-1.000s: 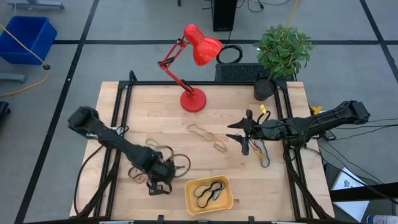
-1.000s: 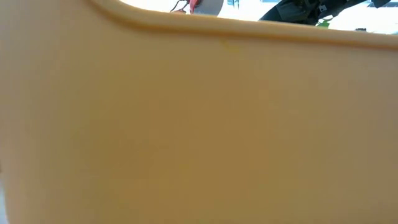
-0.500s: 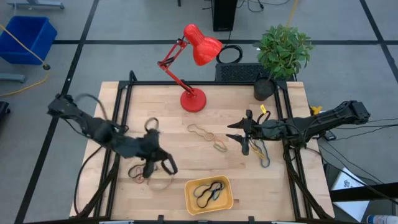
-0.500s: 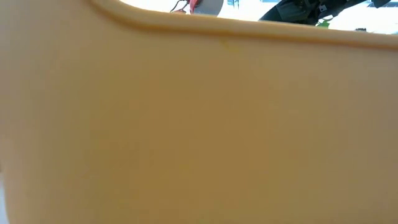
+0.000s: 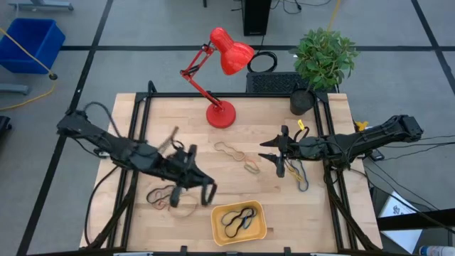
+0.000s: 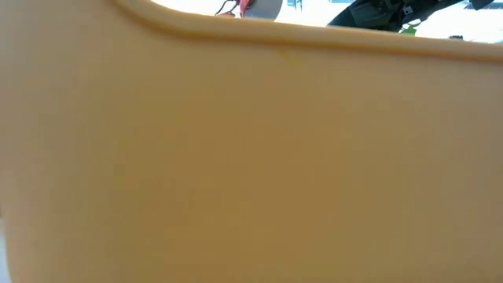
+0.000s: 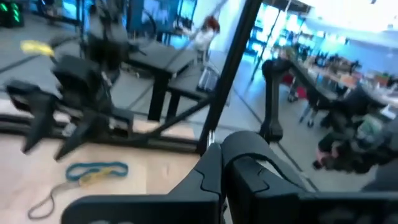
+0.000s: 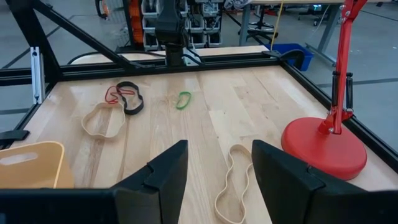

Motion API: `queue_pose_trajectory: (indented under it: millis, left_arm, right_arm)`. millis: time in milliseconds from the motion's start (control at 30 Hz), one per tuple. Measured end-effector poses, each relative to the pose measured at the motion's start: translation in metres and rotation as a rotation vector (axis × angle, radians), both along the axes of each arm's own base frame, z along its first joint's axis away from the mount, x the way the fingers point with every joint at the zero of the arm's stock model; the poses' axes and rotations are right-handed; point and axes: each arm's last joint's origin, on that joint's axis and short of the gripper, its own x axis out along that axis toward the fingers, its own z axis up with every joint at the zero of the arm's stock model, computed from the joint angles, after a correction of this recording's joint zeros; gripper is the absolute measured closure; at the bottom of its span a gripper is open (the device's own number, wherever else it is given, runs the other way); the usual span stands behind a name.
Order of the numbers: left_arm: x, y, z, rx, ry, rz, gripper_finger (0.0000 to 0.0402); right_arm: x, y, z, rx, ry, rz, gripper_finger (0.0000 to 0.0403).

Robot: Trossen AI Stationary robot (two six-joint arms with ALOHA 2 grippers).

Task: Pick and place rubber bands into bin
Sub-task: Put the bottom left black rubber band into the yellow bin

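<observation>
Next, I release the black rubber band from my left gripper beside the rubber bands in the yellow-orange bin [image 5: 242,229], toward the near side of the bin.
The yellow-orange bin [image 5: 238,222] stands at the table's near edge with black rubber bands [image 5: 239,217] lying in it; its wall fills the low view [image 6: 251,157]. Loose rubber bands lie flat on the wood: a black and a reddish one [image 5: 161,195], a tan one [image 5: 186,209], a long tan loop [image 5: 227,149], a yellowish one [image 5: 251,168]. My left gripper [image 5: 206,193] hovers left of the bin, shut, pointing roughly level toward the table's right; a black band is held in it. My right gripper [image 5: 279,153] waits open and empty above the table's right half.
A red desk lamp [image 5: 222,114] stands at the far middle and a potted plant [image 5: 323,60] at the far right corner. More bands [image 5: 298,174] lie under my right arm. A green band [image 8: 183,99] lies toward the left. A black frame rail [image 5: 142,121] edges the table.
My left gripper has risen from the bands at the near left, where it pointed down, and has swung toward the table's right, toward the bin. It has tipped up to nearly level.
</observation>
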Motion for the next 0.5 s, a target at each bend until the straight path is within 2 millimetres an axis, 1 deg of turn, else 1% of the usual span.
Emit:
queue_pose_trajectory:
  millis: [133,300,400,500]
  left_arm:
    - [0.028,-0.011,-0.030,0.031,0.090,-0.019,0.0397]
    - [0.062,-0.029,-0.063,0.018,0.087,-0.090,0.0393]
    - [0.079,-0.037,-0.086,0.014,0.106,-0.115,0.0397]
    - [0.091,-0.043,-0.109,-0.020,0.164,-0.104,0.0391]
  right_arm:
    - [0.000,0.000,0.000,0.000,0.000,0.000,0.0232]
    - [0.000,0.000,0.000,0.000,0.001,0.001,0.0233]
    - [0.000,0.001,0.000,0.009,0.002,0.028,0.0232]
    - [0.000,0.003,0.000,0.029,0.007,0.090,0.0232]
